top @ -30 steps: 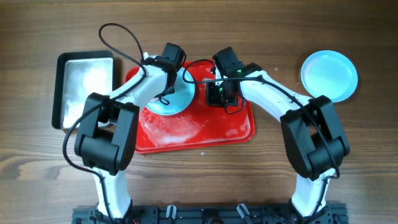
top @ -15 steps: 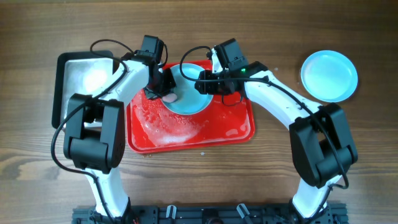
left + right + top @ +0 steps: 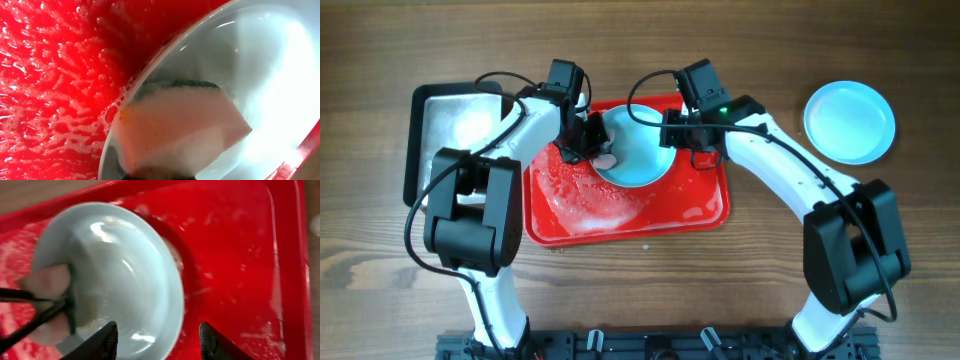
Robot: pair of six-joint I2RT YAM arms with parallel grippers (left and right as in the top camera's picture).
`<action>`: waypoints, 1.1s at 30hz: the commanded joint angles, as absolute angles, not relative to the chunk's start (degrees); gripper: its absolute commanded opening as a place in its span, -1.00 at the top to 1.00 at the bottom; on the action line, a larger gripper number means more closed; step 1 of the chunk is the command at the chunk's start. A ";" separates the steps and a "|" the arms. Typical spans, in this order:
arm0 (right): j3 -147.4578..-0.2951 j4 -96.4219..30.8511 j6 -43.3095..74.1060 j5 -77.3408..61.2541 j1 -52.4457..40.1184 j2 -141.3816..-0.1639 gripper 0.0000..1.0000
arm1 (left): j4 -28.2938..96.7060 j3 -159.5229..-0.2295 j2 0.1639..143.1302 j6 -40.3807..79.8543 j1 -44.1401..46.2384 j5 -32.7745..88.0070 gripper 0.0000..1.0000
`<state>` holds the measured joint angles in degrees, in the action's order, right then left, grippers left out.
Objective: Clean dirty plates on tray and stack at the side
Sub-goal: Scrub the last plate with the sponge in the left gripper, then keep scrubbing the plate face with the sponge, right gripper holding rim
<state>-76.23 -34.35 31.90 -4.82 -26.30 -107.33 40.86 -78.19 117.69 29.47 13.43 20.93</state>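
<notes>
The sponge is pressing inside a loose plate whose rim lies below my right gripper's open fingers, so my right gripper needs to pinch that plate's rim (image 3: 674, 158) to hold the plate steady.
A pale aqua plate (image 3: 638, 150) lies in the far half of the red sudsy tray (image 3: 695, 205). My left gripper (image 3: 593, 150) is shut on a pink-white sponge (image 3: 605, 159) with a green scouring face, and the sponge (image 3: 182, 127) presses inside the plate (image 3: 270, 65) near its left rim. My right gripper (image 3: 672, 138) stands open at the plate's right edge, one finger over the plate (image 3: 120, 275), the other over the tray (image 3: 235, 255). A second aqua plate (image 3: 849, 121) rests on the table at the far right. No third plate shows.
A black-rimmed metal pan (image 3: 455, 140) sits left of the tray. White suds pool in the tray's front left part (image 3: 585, 205). Both arms' cables loop above the tray's far edge.
The plate has shifted right across the tray. My left gripper with the sponge followed it and now rests inside its left rim. My right gripper drew back to the right.
</notes>
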 commanded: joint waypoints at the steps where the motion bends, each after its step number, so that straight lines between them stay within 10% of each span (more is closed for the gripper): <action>1: -76.05 -35.14 34.76 -1.83 -26.28 -111.22 -0.04 | 41.78 -75.20 122.15 29.02 14.35 20.97 0.92; 12: -76.05 -32.51 36.29 -5.89 -26.28 -115.98 0.24 | 41.74 -75.20 122.15 28.95 14.35 20.97 0.92; 16: -76.05 -32.12 37.52 -6.22 -26.28 -117.01 0.90 | 41.74 -75.20 122.15 28.82 14.35 20.97 0.92; 33: -76.05 -32.18 37.45 -7.99 -26.26 -117.75 0.91 | 42.33 -77.47 121.67 18.17 18.04 1.04 0.92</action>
